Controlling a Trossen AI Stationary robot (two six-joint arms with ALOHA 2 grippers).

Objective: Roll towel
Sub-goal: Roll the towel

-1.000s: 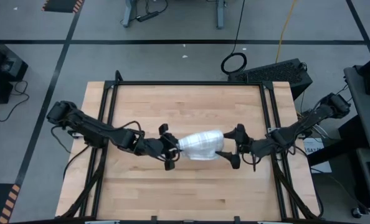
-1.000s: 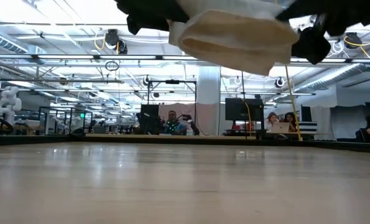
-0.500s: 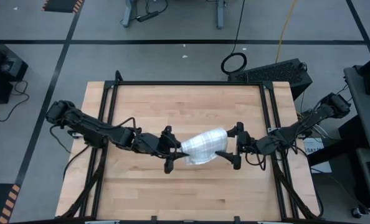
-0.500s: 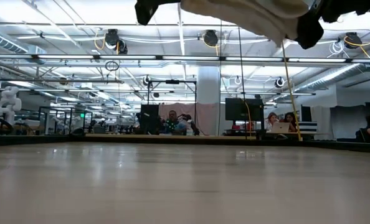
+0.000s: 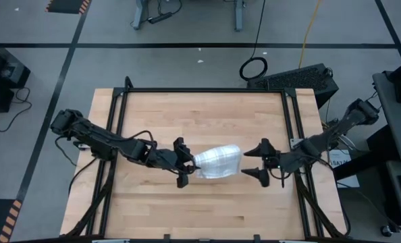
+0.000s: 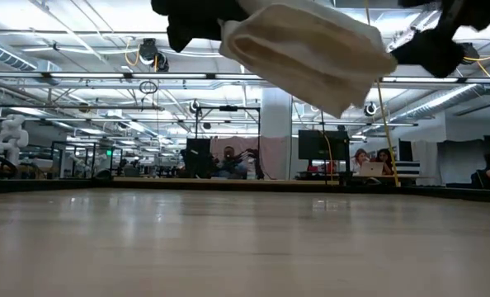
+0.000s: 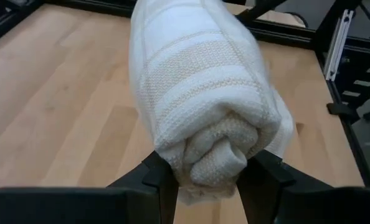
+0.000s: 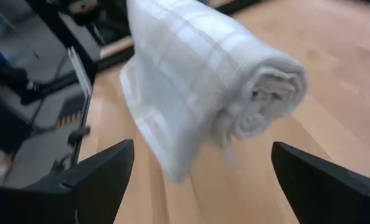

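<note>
My right gripper needs to next close across the middle of the rolled towel [image 5: 221, 161] [image 8: 211, 55], between the loose end of the towel and the towel's end in my left gripper.
The towel [image 5: 217, 162] is a rolled white bundle with a faint check, hanging in the air over the middle of the wooden table [image 5: 200, 111]. In the low view the towel [image 6: 307, 49] is well above the tabletop, tilted, its free end lower. My left gripper [image 5: 187, 167] is shut on the roll's left end. My right gripper [image 5: 251, 163] stands open just beyond the roll's right end, touching nothing. In the right wrist view the towel [image 8: 203, 68] lies ahead of the spread fingers. My left gripper pinches the roll's left end [image 7: 216, 158] between its two fingers [image 7: 163, 183], which press on opposite sides of the spiral end. They come from the table's left, slanting a little downward, along the roll. The roll sticks out beyond them, clear of the table.
Black frame rails [image 5: 119, 135] run along the table's left and right sides [image 5: 291, 121] and its far edge. Bare wood lies under and around the towel. In the low view people sit at desks [image 6: 228, 161] in the room beyond the table.
My right gripper has drawn back toward the table's right edge, from around the roll's right end to clear of it. The towel rose briefly, then came down again; it stays in my left gripper, its free right end tipped lower.
</note>
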